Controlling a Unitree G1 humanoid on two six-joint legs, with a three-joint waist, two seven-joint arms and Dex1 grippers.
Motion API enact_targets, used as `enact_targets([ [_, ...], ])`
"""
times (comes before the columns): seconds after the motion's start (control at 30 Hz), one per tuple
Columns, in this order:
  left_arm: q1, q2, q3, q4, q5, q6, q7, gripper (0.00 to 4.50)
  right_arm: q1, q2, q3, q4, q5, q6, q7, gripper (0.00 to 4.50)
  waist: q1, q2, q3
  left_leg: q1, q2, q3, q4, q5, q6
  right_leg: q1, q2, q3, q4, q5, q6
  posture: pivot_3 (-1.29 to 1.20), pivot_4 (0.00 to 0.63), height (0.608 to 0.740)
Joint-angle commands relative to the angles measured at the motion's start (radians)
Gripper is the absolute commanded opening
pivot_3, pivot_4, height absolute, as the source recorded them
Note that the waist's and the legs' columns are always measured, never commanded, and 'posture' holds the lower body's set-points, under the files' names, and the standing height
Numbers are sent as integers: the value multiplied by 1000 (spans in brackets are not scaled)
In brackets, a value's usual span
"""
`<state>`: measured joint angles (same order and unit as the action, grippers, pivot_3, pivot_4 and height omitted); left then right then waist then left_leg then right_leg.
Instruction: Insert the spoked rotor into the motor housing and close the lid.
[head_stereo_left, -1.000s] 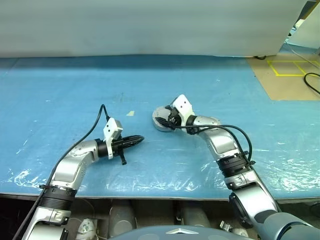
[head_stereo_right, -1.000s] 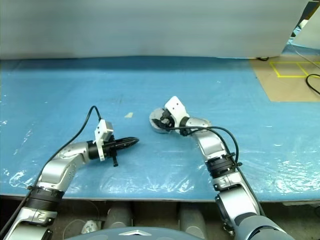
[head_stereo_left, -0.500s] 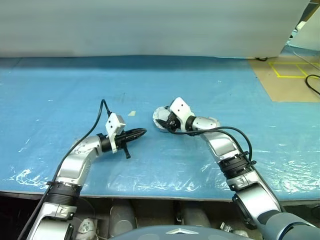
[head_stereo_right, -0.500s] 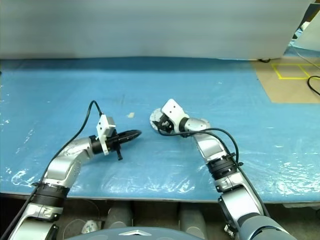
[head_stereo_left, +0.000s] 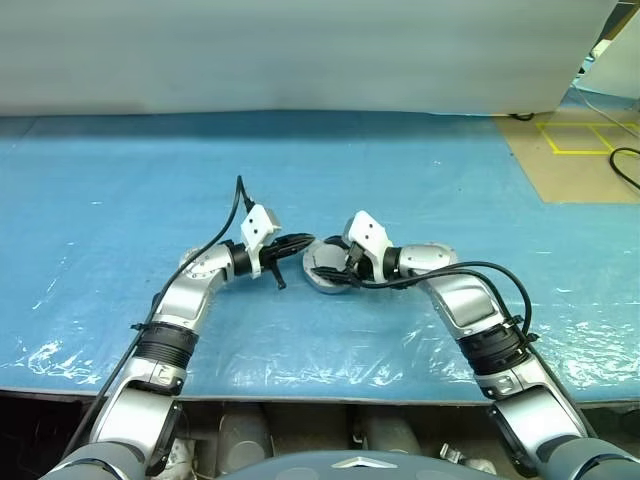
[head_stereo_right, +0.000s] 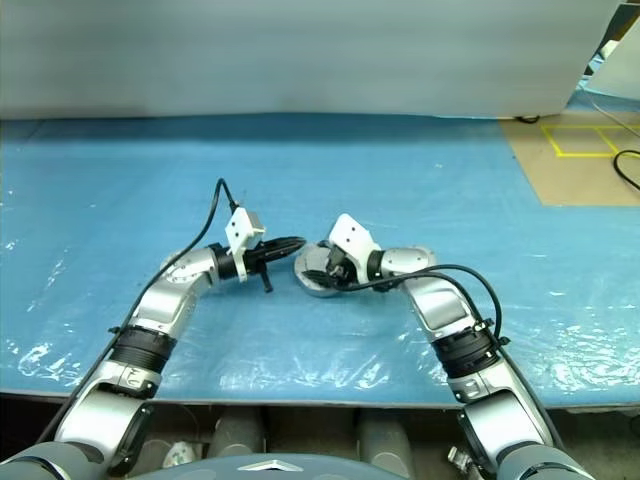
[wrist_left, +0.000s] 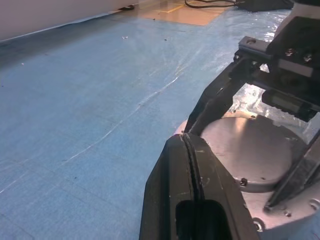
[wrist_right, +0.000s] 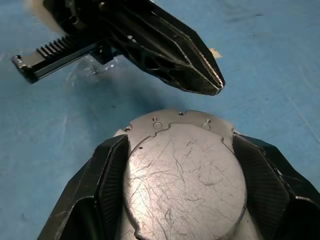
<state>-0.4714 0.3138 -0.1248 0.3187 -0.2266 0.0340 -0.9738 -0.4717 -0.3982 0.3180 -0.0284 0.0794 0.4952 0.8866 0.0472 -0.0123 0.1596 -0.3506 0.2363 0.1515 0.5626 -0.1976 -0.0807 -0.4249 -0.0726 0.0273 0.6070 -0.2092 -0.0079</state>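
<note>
My right gripper covers the motor housing's smooth side, straddling it; it should open, come round and pinch the motor housing's rim (wrist_left: 241, 114) across its thickness.
The motor housing (head_stereo_left: 318, 262) is a round silvery puck. Its scratched smooth face (wrist_right: 182, 180) is toward the right wrist camera, and its windings are hidden. My right gripper (head_stereo_left: 335, 270) is shut on the housing, one black finger (wrist_right: 100, 185) against each side of the rim. My left gripper (head_stereo_left: 305, 240) is shut and empty. It points level at the puck, with its tip (wrist_right: 217, 87) just beside the far rim and a small gap between them. The spoked rotor and the lid are out of view.
A blue plastic sheet (head_stereo_left: 120, 180) covers the table, wrinkled near the front edge (head_stereo_left: 300, 385). A small pale scrap (wrist_right: 215, 51) lies on the sheet just beyond the left gripper. At the back right is brown floor with yellow tape (head_stereo_left: 580, 135). A white panel (head_stereo_left: 300, 50) closes the back.
My left gripper has swung right and forward, up to the puck. My right gripper has drawn back toward me with the housing still in its grip.
</note>
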Motion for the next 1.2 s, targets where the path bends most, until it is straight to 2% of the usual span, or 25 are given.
enact_targets([
  [0.03, 16, 4, -3, -50, -47, 21, -61, 0, 36, -10, 46, 45, -18, 37, 6, 3003, 1, 0, 0, 0, 0, 0, 0, 0, 0, 0, 0, 0, 0, 0, 0, 0, 150, 740],
  [0.2, 50, 39, 1, -105, -81, 108, -110, 0, 21, 3, 44, 68, -20, 31, -11, 3003, 0, 0, 0, 1, 0, 0, 0, 0, 0, 0, 0, 0, 0, 0, 0, 0, 150, 740],
  [0.33, 60, 83, -52, -95, -2, 104, -110, 0, 8, 15, 41, 81, -22, 23, -24, 3003, -1, 0, 0, 1, 0, 1, 1, 0, 0, 0, 0, 1, 0, 0, 0, 0, 150, 740],
  [0.43, 58, 77, -76, -61, 41, 70, -84, 0, 2, 22, 39, 84, -19, 20, -31, 3003, -1, 0, -1, 2, 0, 1, 1, 0, 0, 2, 0, 1, 0, 0, 0, 0, 150, 740],
  [0.57, 57, 45, -78, -67, 30, 73, -77, 0, 3, 34, 19, 74, -1, 23, -39, 3003, -2, 1, -1, 2, 0, 1, 1, 0, 0, 3, 0, 1, 0, 0, 0, 0, 150, 740],
  [0.7, 48, 21, -84, -59, 30, 69, -75, 0, 0, 44, -17, 70, 17, 16, -51, 4389, 2, 2, -2, 2, -1, 1, 1, 0, 0, 3, -1, 1, 0, 0, 0, 0, 150, 740],
  [0.73, 46, 18, -83, -58, 29, 70, -77, 0, -1, 47, -28, 70, 24, 14, -53, 4477, 5, 2, -2, 2, -1, 1, 1, 0, 0, 3, -1, 1, 0, 0, 0, 0, 150, 740],
  [1.0, 44, 22, -82, -53, 30, 76, -91, 0, 19, 34, -101, 9, 149, -64, 62, 4477, 16, 2, -2, -1, 0, 1, 0, 0, 0, 0, -1, 0, -2, -1, 1, 0, 150, 740],
  [1.1, 47, 24, -81, -54, 29, 76, -94, 0, 4, 51, -148, 24, 177, -81, 36, 4477, 18, 2, -2, -1, 0, 1, 0, 0, 0, 0, -1, 0, -2, -1, 0, 0, 150, 740],
  [1.2, 48, 24, -81, -55, 27, 79, -96, 0, -27, 75, -211, 70, 177, -70, -49, 4477, 19, 2, -2, -1, 0, 1, 0, 0, 0, 0, -1, 0, -2, -1, 0, 0, 150, 740],
])
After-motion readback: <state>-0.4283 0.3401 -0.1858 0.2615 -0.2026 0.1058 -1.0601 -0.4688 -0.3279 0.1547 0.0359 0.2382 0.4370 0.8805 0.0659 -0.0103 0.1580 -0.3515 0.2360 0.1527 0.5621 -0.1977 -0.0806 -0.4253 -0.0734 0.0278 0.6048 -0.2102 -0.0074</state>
